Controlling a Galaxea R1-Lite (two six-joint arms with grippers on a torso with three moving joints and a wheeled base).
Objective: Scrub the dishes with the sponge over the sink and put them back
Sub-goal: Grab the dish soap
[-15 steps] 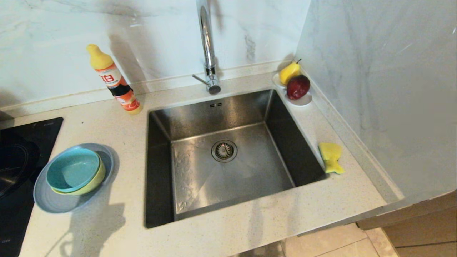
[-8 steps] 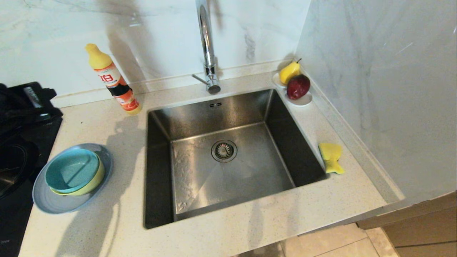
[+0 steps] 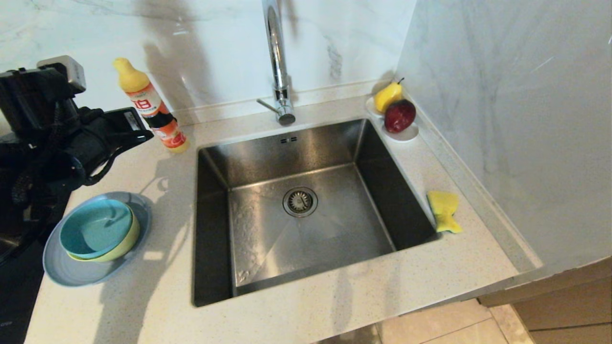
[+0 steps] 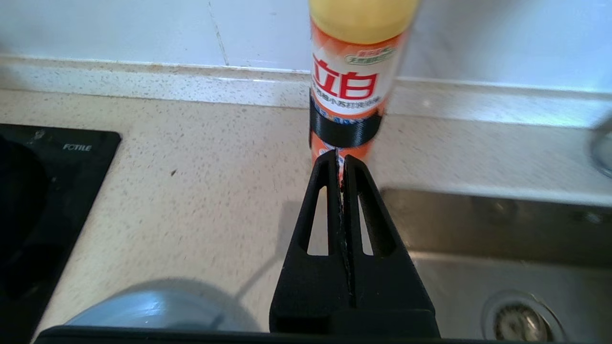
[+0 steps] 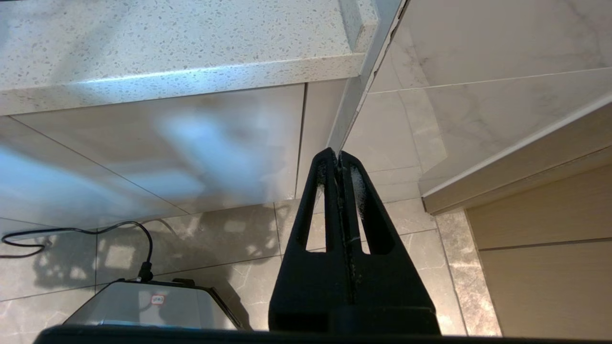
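Next, my left gripper grabs the black band (image 3: pixel 159 120) (image 4: pixel 345 131) of the orange detergent bottle, below the white label on the bottle.
The dishes are stacked left of the sink (image 3: pixel 334 234): a teal-blue bowl (image 3: pixel 95 228) nests in a pale yellow-green bowl (image 3: pixel 130 240) on a grey-blue plate (image 3: pixel 71 273). The yellow sponge (image 3: pixel 443 210) lies on the counter right of the basin. My left gripper (image 3: pixel 143 134) hangs shut and empty above the counter, behind the dishes and just short of the detergent bottle. In the left wrist view its tips (image 4: pixel 338 155) point at that bottle, with the plate's edge (image 4: pixel 158 308) below. My right gripper (image 5: pixel 338 155) is shut and parked in front of the counter, above its level.
An orange detergent bottle (image 3: pixel 153 107) with a yellow cap stands behind the sink's left corner. The chrome faucet (image 3: pixel 277 62) rises at the back. A white dish (image 3: pixel 404 136) with a pear and an apple sits at the back right. A black cooktop (image 4: pixel 43 200) lies far left.
My left arm has come into view from the left edge, passed over the cooktop and reached forward towards the bottle. The dishes and sponge have stayed put.
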